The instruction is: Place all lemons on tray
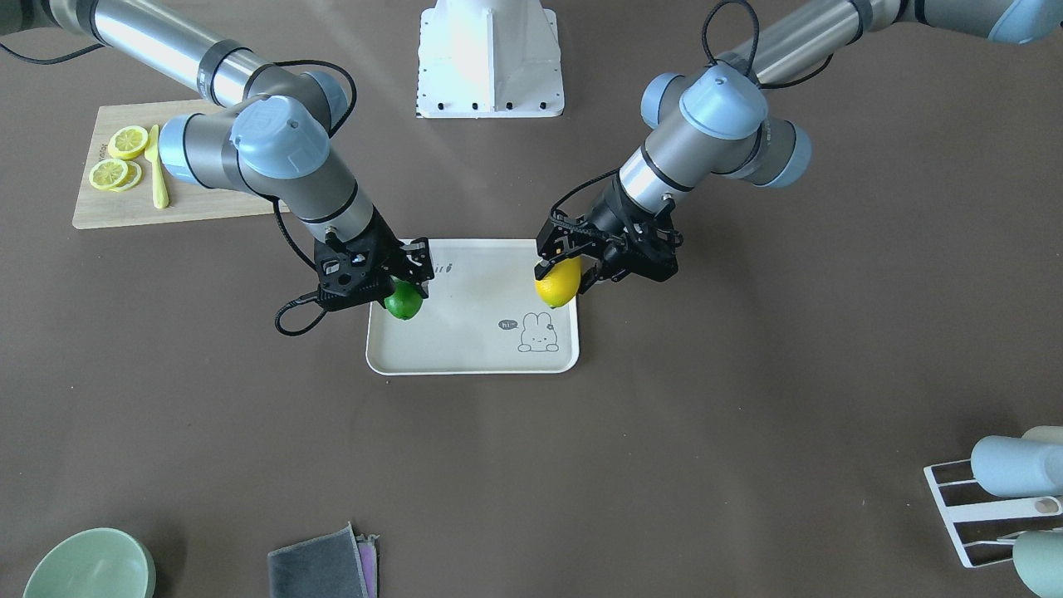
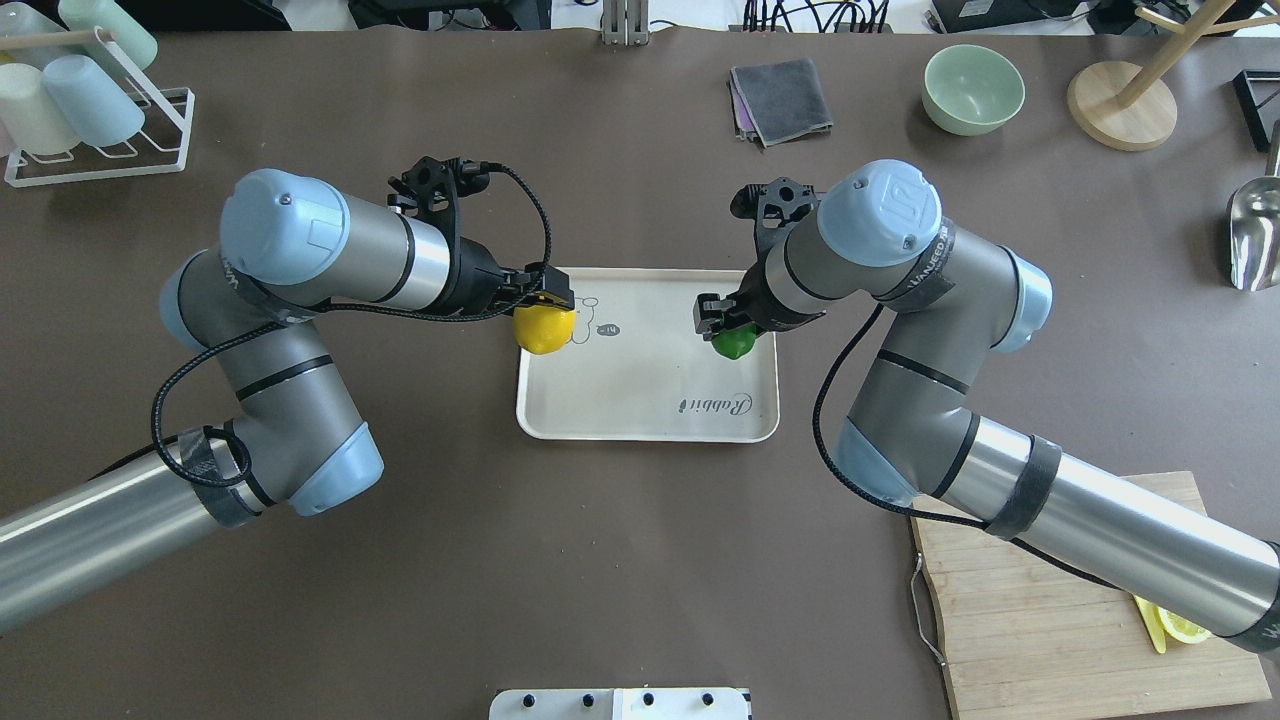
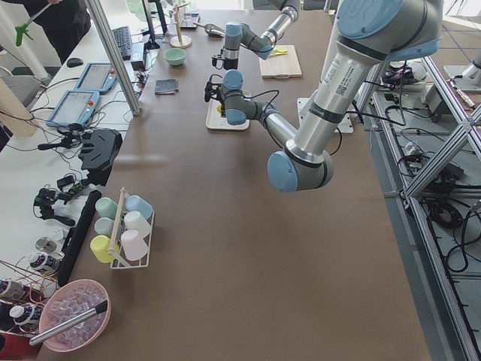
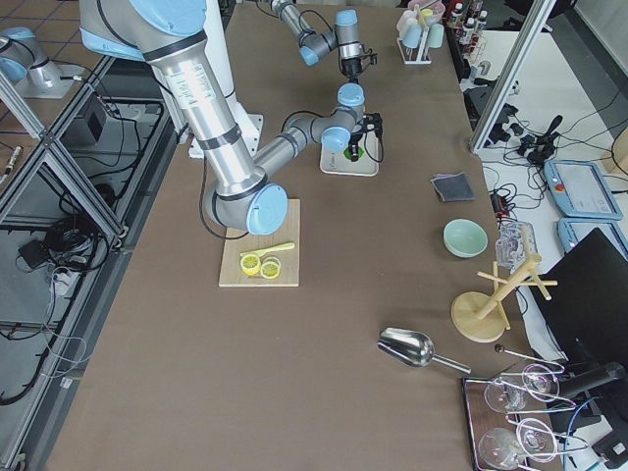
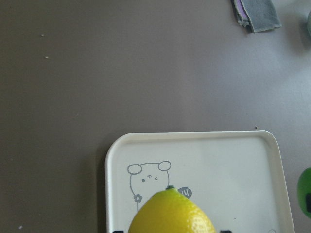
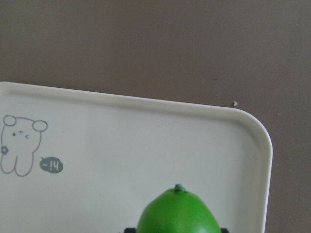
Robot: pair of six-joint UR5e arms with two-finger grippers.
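Note:
Next, my left gripper sets the yellow lemon down on the tray (image 1: 516,291), beside the small grey oval that is near the bunny drawing. The lemon is now over the tray's end.
The cream-white tray (image 1: 482,324) with the bunny drawing lies at the table's middle (image 2: 640,400). My left gripper (image 2: 545,312) is shut on the yellow lemon (image 2: 543,331) and holds it over the tray's left end; the lemon also shows in the front view (image 1: 558,282) and the left wrist view (image 5: 171,216). My right gripper (image 2: 725,328) is shut on the green lemon (image 2: 733,344) and holds it over the tray's right end (image 1: 404,303). The right wrist view shows the green lemon (image 6: 177,216) above the tray's surface (image 6: 146,145). Whether either lemon touches the tray I cannot tell.
A wooden cutting board (image 2: 1050,620) with lemon slices (image 1: 120,158) lies at the near right under my right arm. A green bowl (image 2: 973,88), a grey cloth (image 2: 780,100), a cup rack (image 2: 100,130), a wooden stand (image 2: 1120,105) and a metal scoop (image 2: 1255,235) line the far side.

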